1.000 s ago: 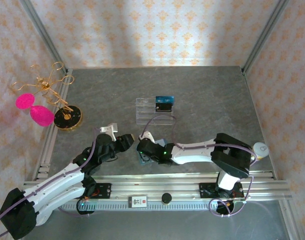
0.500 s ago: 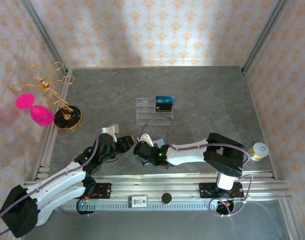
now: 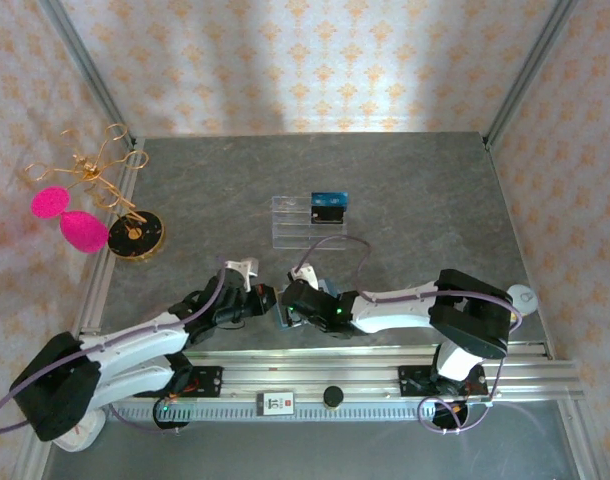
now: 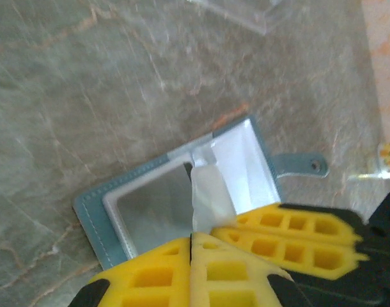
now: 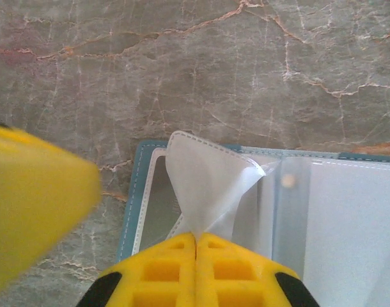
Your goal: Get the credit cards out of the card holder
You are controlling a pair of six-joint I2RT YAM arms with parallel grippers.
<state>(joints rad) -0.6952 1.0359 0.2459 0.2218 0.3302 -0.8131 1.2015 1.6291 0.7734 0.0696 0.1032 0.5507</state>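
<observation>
The card still sits in the card holder's pocket while my right gripper pinches the holder's translucent flap, so I will let go of the flap and pinch the card's exposed edge [image 4: 188, 171].
The teal card holder [image 3: 283, 317] lies open on the table near the front edge, with the two grippers meeting over it. Its pale lining [image 4: 150, 204] faces up. My right gripper [image 5: 195, 235] is shut on a thin translucent inner flap [image 5: 208, 179], which it holds lifted off the card holder [image 5: 132, 198]. My left gripper [image 4: 192, 235] is shut, its tips at the holder's near edge beside the right fingers [image 4: 291, 224]. I cannot tell whether it pinches anything. A dark credit card [image 3: 328, 213] and a blue one [image 3: 330, 197] stand in the clear stand farther back.
The clear acrylic stand [image 3: 303, 224] sits mid-table. At the left a gold wire stand [image 3: 97, 170] holds pink ornaments [image 3: 83, 231] over a round black base [image 3: 136, 237]. A small capped jar [image 3: 522, 298] is at the right edge. An aluminium rail [image 3: 335, 372] runs along the front.
The left gripper has moved right to the card holder and shut. The right gripper has shut on the inner flap, and its arm has shifted slightly right.
</observation>
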